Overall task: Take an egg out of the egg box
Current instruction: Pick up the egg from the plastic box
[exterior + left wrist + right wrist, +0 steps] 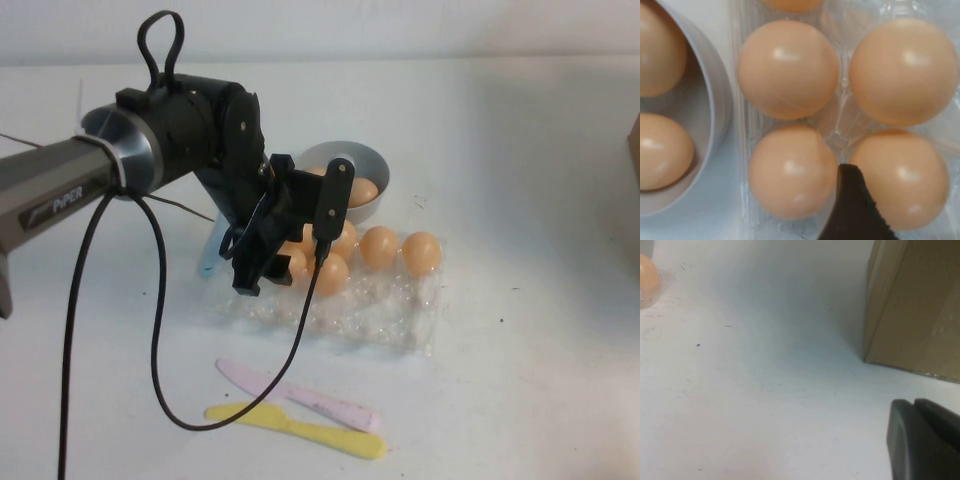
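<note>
Next, I close my left gripper on the sides of the near-row egg (295, 264) (900, 180) in the egg box, the one nearest the blue object.
The clear plastic egg box (395, 320) lies mid-table with several tan eggs in its far cups. My left gripper (287, 260) hangs over the box's left end, open, its fingers spread either side of an egg (293, 264) that sits in its cup. In the left wrist view one dark finger (855, 207) stands in the gap between two eggs, touching the side of one egg (900, 177); the other finger is out of frame. My right gripper (914, 402) shows only in the right wrist view, shut, above bare table.
A round grey bowl (375, 160) with eggs stands just behind the box. A pink plastic knife (300, 395) and a yellow one (300, 430) lie nearer the front. A blue object (208, 255) sits left of the box. A cardboard box (910, 305) stands at the right.
</note>
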